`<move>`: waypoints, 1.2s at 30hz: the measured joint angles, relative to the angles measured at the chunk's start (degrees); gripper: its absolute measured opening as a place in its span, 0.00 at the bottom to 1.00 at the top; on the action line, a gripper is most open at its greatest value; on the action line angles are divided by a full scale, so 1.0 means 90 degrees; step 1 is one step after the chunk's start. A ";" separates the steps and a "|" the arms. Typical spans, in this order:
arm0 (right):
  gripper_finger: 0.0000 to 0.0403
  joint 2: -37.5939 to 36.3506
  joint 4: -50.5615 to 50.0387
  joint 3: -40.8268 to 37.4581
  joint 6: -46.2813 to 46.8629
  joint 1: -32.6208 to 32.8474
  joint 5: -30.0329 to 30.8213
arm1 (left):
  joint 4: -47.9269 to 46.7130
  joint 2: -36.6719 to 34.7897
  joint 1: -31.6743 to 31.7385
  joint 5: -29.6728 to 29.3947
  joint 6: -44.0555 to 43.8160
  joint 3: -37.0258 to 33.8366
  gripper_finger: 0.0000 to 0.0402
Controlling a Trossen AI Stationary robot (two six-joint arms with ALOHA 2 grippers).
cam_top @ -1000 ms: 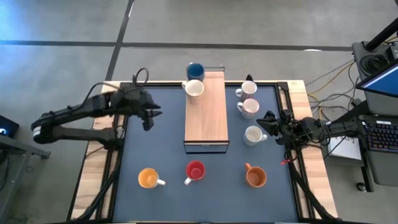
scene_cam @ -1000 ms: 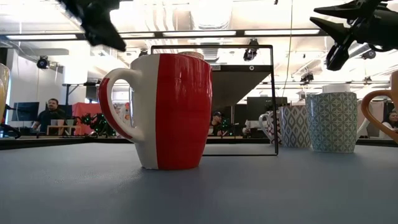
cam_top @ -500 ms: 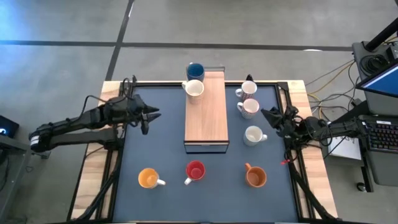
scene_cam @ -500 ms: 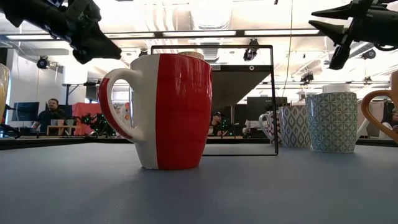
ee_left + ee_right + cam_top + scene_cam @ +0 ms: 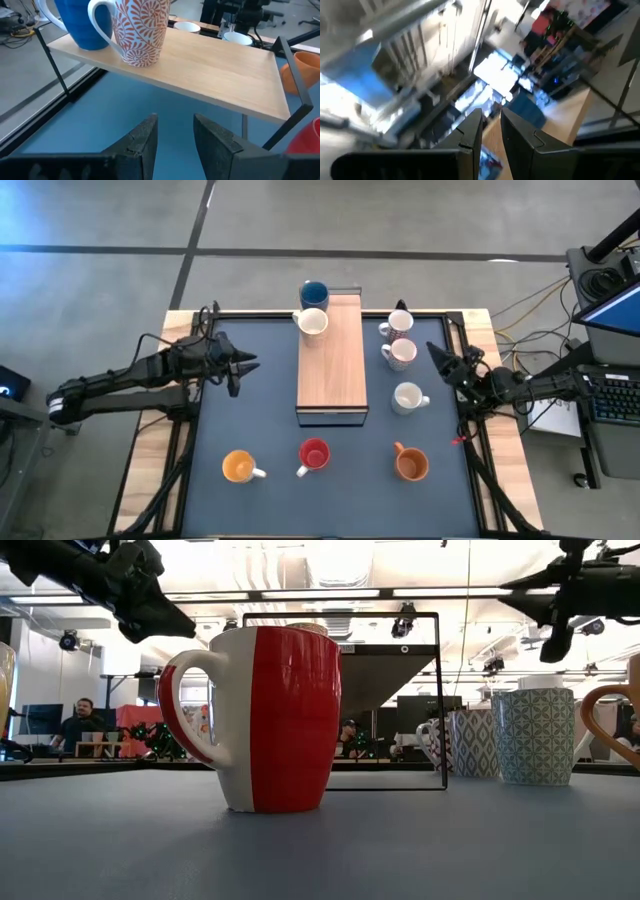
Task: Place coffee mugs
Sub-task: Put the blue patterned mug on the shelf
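Observation:
The white mug closest to the brown-orange mug is next; next my right gripper grips the white mug's near-side rim (image 5: 405,408).
A blue mug (image 5: 314,293) and a white, red-patterned mug (image 5: 312,322) stand at the far end of the raised light-wood board (image 5: 335,370); both also show in the left wrist view, the blue mug (image 5: 82,22) and the patterned mug (image 5: 142,30). Three white mugs (image 5: 400,323) (image 5: 400,352) (image 5: 407,397) stand on the mat right of the board. A yellow-orange mug (image 5: 238,467), a red mug (image 5: 314,455) and a brown-orange mug (image 5: 411,464) stand along the near edge. My left gripper (image 5: 250,363) hovers left of the board, narrowly open and empty. My right gripper (image 5: 432,350) hovers right of the white mugs, narrowly open and empty.
The board rests on a black wire frame (image 5: 340,700) above the blue mat (image 5: 250,420). Bare mat lies between the board and my left gripper. Wooden table rims (image 5: 480,330) flank the mat. People sit in the room beyond the table (image 5: 85,725).
My left gripper has barely moved. My right gripper has gone toward the far edge, away from the nearest white mug, and has turned.

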 joint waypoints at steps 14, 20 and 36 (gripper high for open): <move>0.15 0.0657 -0.1773 0.1222 -0.1479 0.0000 -0.0322 | -0.0017 0.0027 0.0002 -0.0040 0.0196 -0.0005 0.27; 0.15 0.1308 -0.5926 0.3029 -0.0290 -0.0002 0.0275 | -0.0073 0.0029 0.0002 -0.0052 0.0182 -0.0007 0.27; 0.35 0.3678 -1.0441 0.4985 0.2963 -0.0531 -0.2972 | -0.0201 0.0034 0.0002 -0.0057 0.0031 -0.0007 0.27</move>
